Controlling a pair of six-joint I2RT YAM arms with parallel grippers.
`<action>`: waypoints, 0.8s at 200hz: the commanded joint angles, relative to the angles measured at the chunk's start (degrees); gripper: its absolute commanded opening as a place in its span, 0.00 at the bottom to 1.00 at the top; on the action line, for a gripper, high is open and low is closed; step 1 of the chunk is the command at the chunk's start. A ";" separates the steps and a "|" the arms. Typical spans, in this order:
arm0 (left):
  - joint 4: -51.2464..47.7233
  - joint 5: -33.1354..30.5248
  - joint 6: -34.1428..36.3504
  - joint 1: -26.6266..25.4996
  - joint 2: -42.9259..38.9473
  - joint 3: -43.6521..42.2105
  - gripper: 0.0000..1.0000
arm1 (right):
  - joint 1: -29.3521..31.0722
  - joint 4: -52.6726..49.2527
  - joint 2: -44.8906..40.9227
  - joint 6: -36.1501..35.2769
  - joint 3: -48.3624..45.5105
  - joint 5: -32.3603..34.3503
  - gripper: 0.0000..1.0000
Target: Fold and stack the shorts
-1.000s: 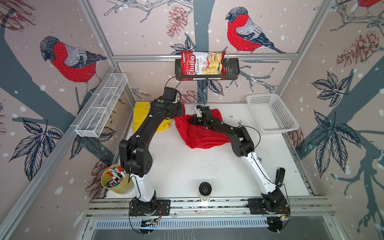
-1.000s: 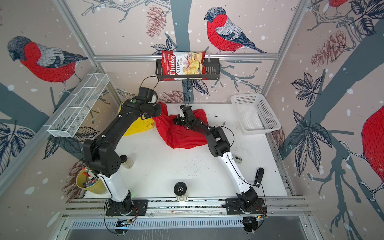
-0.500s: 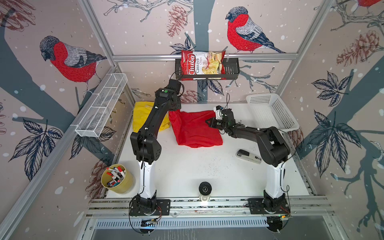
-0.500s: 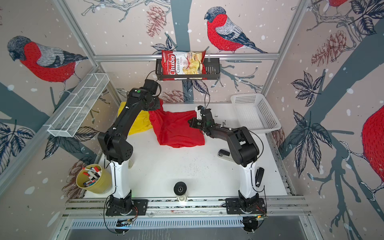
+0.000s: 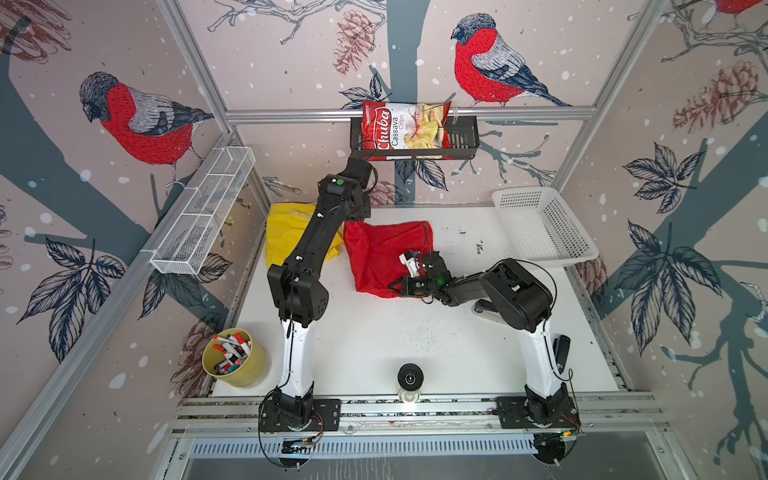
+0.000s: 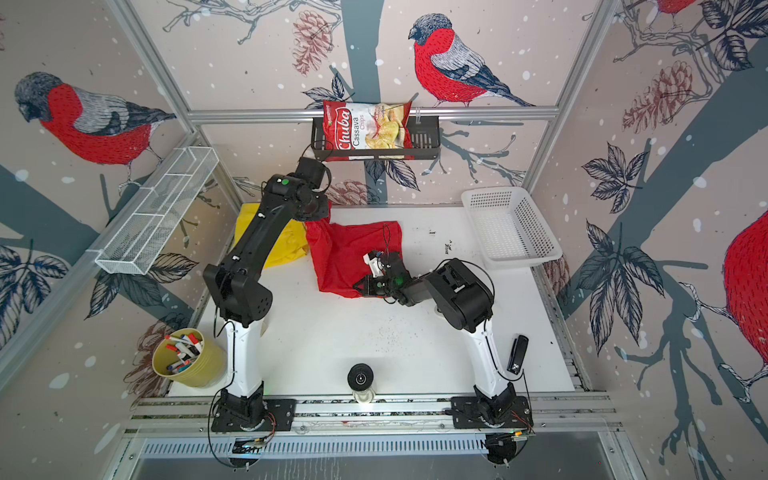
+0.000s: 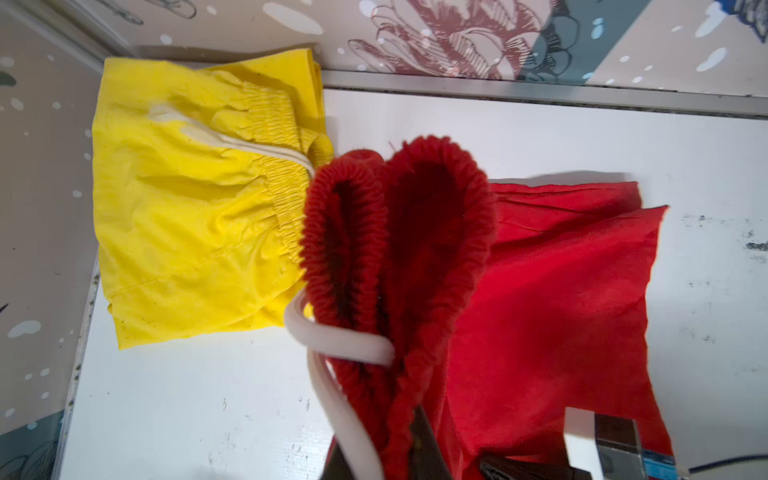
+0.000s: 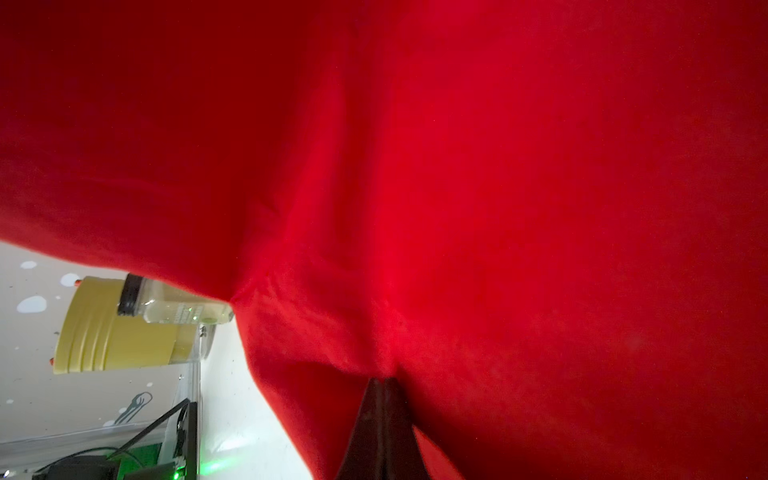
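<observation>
The robot's left gripper will release the waistband at the red shorts' side edge [image 5: 435, 253] [image 7: 665, 328] facing the white basket.
The red shorts [image 5: 386, 253] [image 6: 353, 253] lie spread at the back middle of the white table. My left gripper [image 7: 382, 453] is shut on their ribbed waistband [image 7: 399, 232] at the back left corner, holding it lifted, with the white drawstring [image 7: 340, 345] looping beside it. At the cloth's near right corner my right gripper [image 5: 395, 286] [image 8: 383, 380] is shut on the hem, which is raised off the table. The yellow shorts [image 5: 286, 237] [image 7: 187, 208] lie folded in the back left corner, partly under the left arm and touching the red pair.
A white lattice basket [image 5: 540, 224] stands at the back right. A yellow cup of markers [image 5: 232, 357] sits on the table's front left corner. A black-capped bottle [image 5: 410, 376] is at the front edge and a black stapler [image 6: 517, 353] at the front right. A chips rack [image 5: 411, 133] hangs behind.
The red shorts went from bunched to spread out. My right gripper has moved toward the front, to the cloth's near right corner. The left gripper stayed at the back left.
</observation>
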 commanded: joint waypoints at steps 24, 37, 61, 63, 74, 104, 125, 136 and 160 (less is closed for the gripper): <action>-4.27 -3.45 -0.47 -4.37 6.18 7.55 0.00 | -0.28 0.71 -2.64 2.01 -5.46 -1.95 0.03; -4.59 -4.48 -0.40 -6.13 7.37 7.55 0.00 | -1.68 1.19 -6.42 1.75 -7.06 -2.18 0.03; -5.67 -6.69 -1.27 -8.77 8.81 7.41 0.00 | -4.38 -6.71 -15.49 -1.23 -8.14 0.84 0.04; -5.66 -6.78 -1.41 -8.86 8.85 7.39 0.00 | -4.57 -7.24 -16.30 -1.43 -8.39 1.20 0.04; -5.75 -7.15 -1.96 -9.58 9.13 7.39 0.00 | -5.37 -8.50 -20.74 -2.45 -10.53 3.46 0.04; -4.44 -7.59 -3.80 -10.89 8.80 5.98 0.00 | -8.13 -11.96 -29.05 -3.60 -16.33 13.10 0.04; -2.91 -6.48 -4.52 -11.24 8.21 5.05 0.00 | -11.14 -15.10 -27.46 -3.84 -17.63 15.45 0.02; -2.61 -6.29 -4.79 -11.35 7.95 4.92 0.00 | -12.15 -14.14 -25.66 -2.97 -18.89 15.40 0.02; -2.50 -6.28 -5.23 -11.43 6.99 4.91 0.00 | -11.84 -11.99 -21.45 -2.17 -20.51 14.58 0.01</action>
